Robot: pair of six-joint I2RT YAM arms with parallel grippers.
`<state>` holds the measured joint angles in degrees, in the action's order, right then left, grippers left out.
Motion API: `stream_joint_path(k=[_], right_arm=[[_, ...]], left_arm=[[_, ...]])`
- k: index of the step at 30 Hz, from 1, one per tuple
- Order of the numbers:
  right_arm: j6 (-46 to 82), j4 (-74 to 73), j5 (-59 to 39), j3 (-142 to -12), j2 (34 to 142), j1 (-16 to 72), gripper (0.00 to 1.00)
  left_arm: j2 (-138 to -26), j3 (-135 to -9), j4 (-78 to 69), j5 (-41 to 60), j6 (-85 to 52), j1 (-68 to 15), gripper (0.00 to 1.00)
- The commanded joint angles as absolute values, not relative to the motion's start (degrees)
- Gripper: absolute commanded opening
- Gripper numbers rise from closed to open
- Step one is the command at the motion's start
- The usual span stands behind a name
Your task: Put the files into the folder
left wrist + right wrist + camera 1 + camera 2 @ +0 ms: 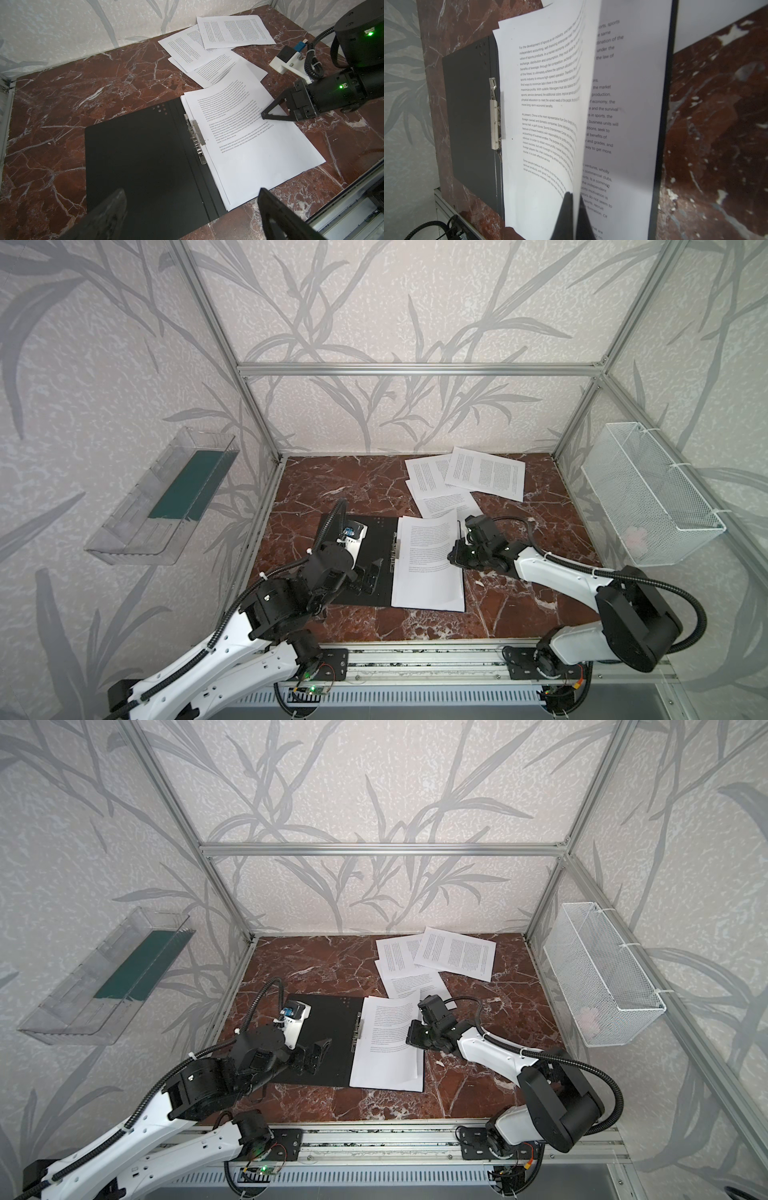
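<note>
My right gripper is going to release the top file flat over the sheet point(429, 564) point(576, 154) underneath, next to the folder's metal clip.
The folder point(380, 537) point(332, 1019) lies open on the marble table, black inside up, metal clip point(197, 135) at its spine. Printed white files point(428, 572) point(255, 149) cover its right half. My right gripper point(451, 558) point(262, 115) point(576, 197) is shut on the right edge of the top file point(542, 124), which curls up off the sheet beneath. My left gripper point(368, 576) point(191, 197) hangs open over the bare left half of the folder point(141, 155), holding nothing. Several more files point(482, 472) point(453, 955) point(234, 31) lie overlapping at the back right.
A white wire basket point(652, 497) hangs on the right wall. On the left wall sits a clear plastic tray point(166, 497). An aluminium rail point(415, 659) runs along the table's front edge, carrying both arm bases.
</note>
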<state>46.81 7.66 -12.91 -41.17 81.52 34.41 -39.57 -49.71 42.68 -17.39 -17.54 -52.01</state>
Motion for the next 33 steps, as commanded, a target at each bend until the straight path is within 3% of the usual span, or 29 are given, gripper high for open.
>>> stream_joint_path(k=[1, 33], right_arm=[[47.21, 7.18, -12.05, -41.67, 81.91, 34.89, 0.0], [49.53, 5.28, -12.59, -41.33, 82.97, 36.69, 0.0]], left_arm=[[-39.33, -49.05, 44.21, -17.15, -17.58, -51.71, 0.99], [-39.73, -49.02, 44.3, -16.07, -17.58, -51.59, 0.99]])
